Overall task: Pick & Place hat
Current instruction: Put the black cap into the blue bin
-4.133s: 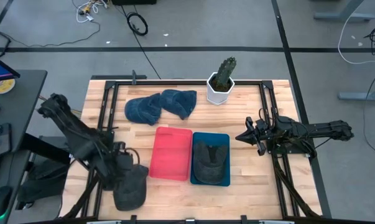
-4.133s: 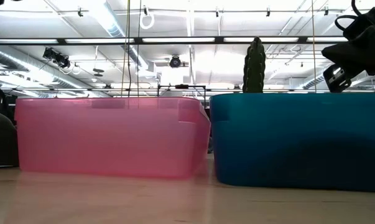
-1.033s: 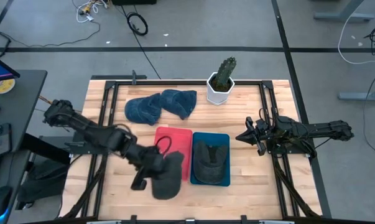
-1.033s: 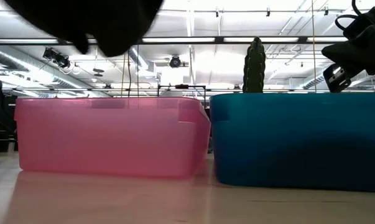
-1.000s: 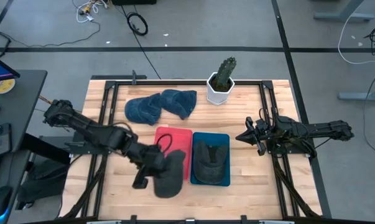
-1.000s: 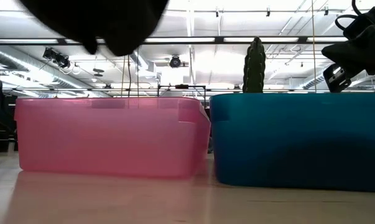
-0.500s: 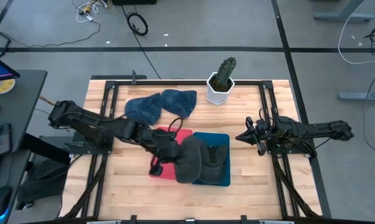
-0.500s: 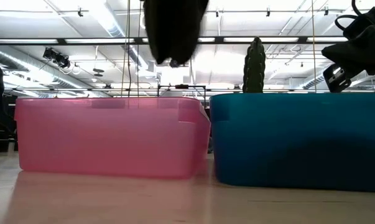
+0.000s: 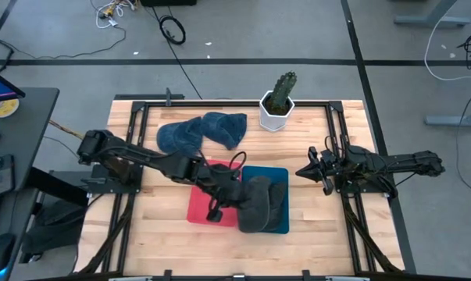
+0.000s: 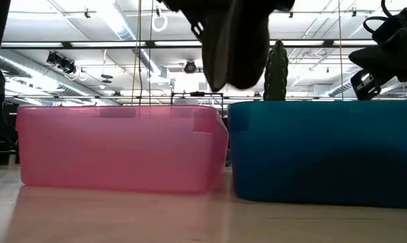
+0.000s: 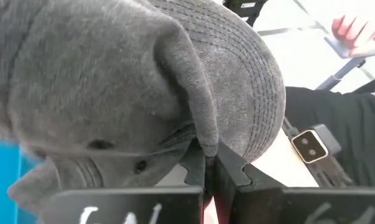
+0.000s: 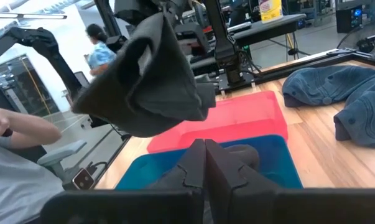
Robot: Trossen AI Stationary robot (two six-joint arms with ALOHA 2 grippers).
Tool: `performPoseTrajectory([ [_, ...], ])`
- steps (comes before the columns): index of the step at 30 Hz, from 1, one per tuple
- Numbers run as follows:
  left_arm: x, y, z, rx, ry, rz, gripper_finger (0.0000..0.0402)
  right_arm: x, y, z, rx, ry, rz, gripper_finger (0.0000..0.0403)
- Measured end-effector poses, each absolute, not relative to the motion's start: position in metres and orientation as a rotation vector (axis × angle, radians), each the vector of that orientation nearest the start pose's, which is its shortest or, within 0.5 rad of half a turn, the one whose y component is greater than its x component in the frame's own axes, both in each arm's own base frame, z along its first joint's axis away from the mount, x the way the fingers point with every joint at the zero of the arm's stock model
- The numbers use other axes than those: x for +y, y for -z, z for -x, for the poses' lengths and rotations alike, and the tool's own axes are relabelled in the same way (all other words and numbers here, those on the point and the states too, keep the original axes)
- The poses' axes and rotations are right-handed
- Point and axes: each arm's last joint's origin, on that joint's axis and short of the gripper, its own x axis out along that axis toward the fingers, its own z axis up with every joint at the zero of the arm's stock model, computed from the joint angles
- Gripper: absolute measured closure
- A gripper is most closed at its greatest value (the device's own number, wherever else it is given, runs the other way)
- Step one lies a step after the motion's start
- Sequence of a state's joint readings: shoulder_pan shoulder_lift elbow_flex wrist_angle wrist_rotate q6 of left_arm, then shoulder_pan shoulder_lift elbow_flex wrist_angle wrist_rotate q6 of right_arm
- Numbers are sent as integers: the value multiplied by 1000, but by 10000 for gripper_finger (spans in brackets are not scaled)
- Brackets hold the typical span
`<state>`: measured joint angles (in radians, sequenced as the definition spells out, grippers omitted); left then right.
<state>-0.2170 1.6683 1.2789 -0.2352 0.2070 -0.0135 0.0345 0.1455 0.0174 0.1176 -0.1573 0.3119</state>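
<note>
Next, my left gripper releases the dark grey hat so that it is set down on the second grey hat in the blue bin (image 9: 264, 208). The dark grey hat now hangs well above the bin.
A dark grey hat (image 9: 258, 206) hangs in the air over the left part of the blue bin (image 9: 280, 226), with my left gripper (image 9: 232, 197) shut on it. In the low view the hat (image 10: 233, 40) hangs well above both bins' rims. A second grey hat (image 9: 276, 190) lies inside the blue bin. Beside it on the left stands the red bin (image 9: 200, 209). Two blue hats (image 9: 180, 135) (image 9: 227, 127) lie on the table farther back. My right gripper (image 9: 301, 172) waits shut at the right, level, holding nothing. My left gripper pinches a fold of the hat's grey cloth (image 11: 203, 140) between its two fingers, beside the stitched brim (image 11: 252, 81). The fingers come slanting down from the table's left. The hat hangs past the fingertips, lifted clear of both bins.
A cactus in a white pot (image 9: 278, 103) stands at the far edge behind the blue bin. Black rails (image 9: 137, 140) frame the wooden table. In the right wrist view, people (image 12: 100, 43) show in the room beyond the table.
My left gripper has carried the grey hat toward the table's right edge, from over the red bin's front part to over the blue bin's left part, sinking a little and rolling. It has stayed shut, the hat clear of the bins throughout.
</note>
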Motion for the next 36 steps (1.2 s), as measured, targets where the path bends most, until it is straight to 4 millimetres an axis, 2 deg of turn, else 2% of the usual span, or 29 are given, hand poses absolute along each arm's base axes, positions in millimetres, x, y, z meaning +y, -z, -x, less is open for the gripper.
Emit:
performPoseTrajectory([
  [5, -80, -266, -369, 635, 386, 15, 395, 8, -169, -106, 42, -188, -312, 389],
  [13, -82, -261, -376, 613, 397, -11, 395, 8, -168, -106, 47, -187, -312, 389],
  [27, -76, -227, -392, 694, 373, -3, 390, 8, -168, -106, 53, -186, -313, 389],
  [36, -75, -219, -395, 716, 367, 1, 388, 8, -168, -106, 53, -186, -313, 389],
])
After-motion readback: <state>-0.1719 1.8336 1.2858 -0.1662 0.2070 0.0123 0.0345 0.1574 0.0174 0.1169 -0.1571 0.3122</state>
